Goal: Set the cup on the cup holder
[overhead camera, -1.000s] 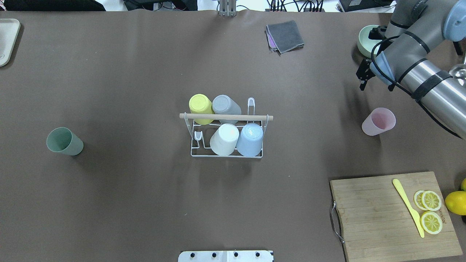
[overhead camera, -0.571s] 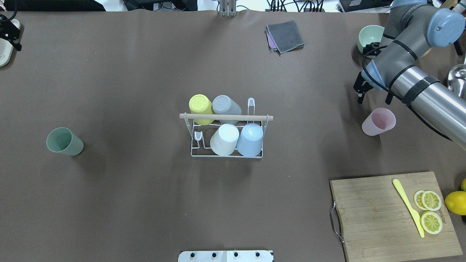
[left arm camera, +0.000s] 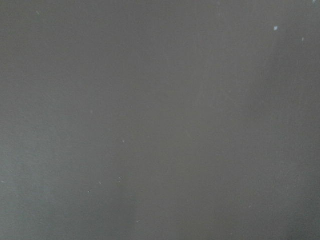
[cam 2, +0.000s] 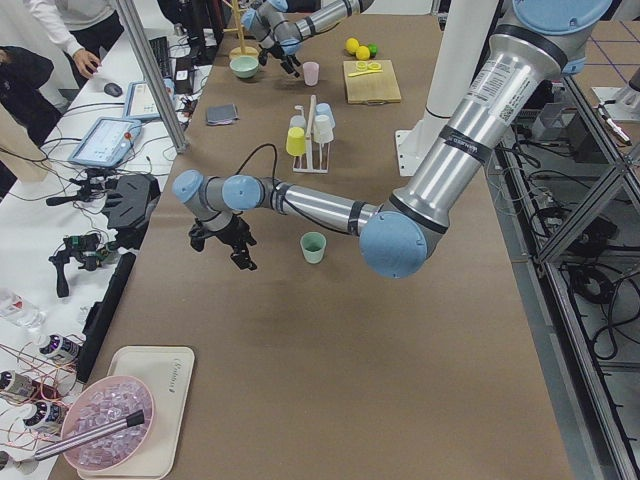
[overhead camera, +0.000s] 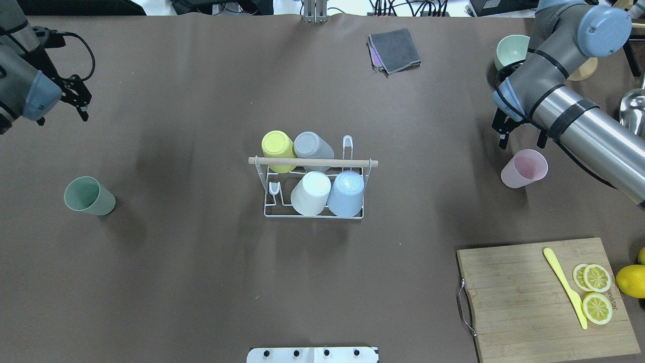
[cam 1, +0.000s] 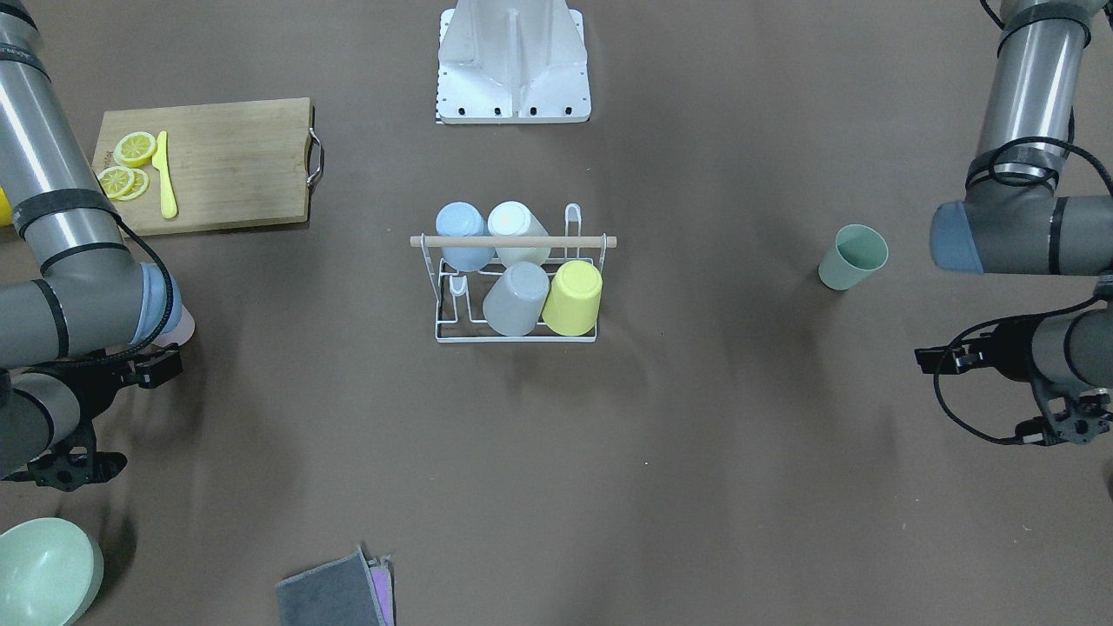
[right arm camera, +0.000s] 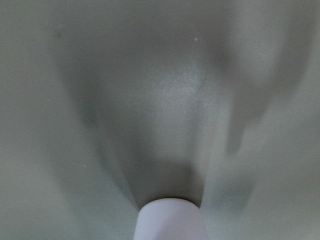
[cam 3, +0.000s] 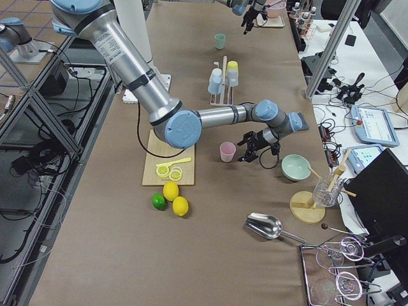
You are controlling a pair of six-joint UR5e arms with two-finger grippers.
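The green cup is next for my left gripper, which should go to it and close around the cup's sides (cam 1: 841, 267) below its rim.
The white wire cup holder (overhead camera: 313, 214) with a wooden rod handle (overhead camera: 312, 162) stands mid-table and also shows in the front view (cam 1: 515, 336). Yellow, grey, cream and blue cups sit upside down on it. A pink cup (overhead camera: 524, 169) stands upright at the right. A green cup (overhead camera: 89, 196) stands upright at the left. My right gripper (overhead camera: 520, 138) hovers just beyond the pink cup, looks open and is empty. My left gripper (overhead camera: 61, 117) hangs over the far left, well beyond the green cup, looks open and is empty. The right wrist view shows the pink cup (right arm camera: 170, 220) at its bottom edge.
A wooden cutting board (overhead camera: 519, 302) with lemon slices and a yellow knife lies at the near right, with a whole lemon (overhead camera: 631, 280) beside it. A green bowl (overhead camera: 510, 49), a metal scoop (overhead camera: 634, 106) and a folded grey cloth (overhead camera: 395, 49) lie along the far edge.
My right arm has swung nearer, bringing its gripper close to the pink cup. My left arm has come into view at the far left. The cups and the rack have not moved.
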